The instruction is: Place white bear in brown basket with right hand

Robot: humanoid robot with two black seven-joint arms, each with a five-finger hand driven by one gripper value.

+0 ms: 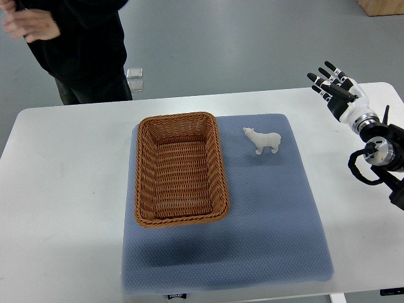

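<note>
Next, I close my right gripper on the rear end of the white bear [274, 139], the end farther from the brown basket.
A small white bear [264, 140] stands upright on the blue mat [271, 208], just right of the brown wicker basket [219, 165]. The basket is rectangular and holds nothing. My right hand [332, 85] hovers at the table's far right, up and to the right of the bear and well apart from it. Its black-tipped fingers are spread and hold nothing. The right forearm [379, 148] enters from the right edge. No left arm shows.
The mat lies on a white table [63, 189]. A person in dark clothing [82, 44] stands behind the table's far left corner, one hand [31, 25] raised. A small clear object [135, 79] sits on the floor beyond the table.
</note>
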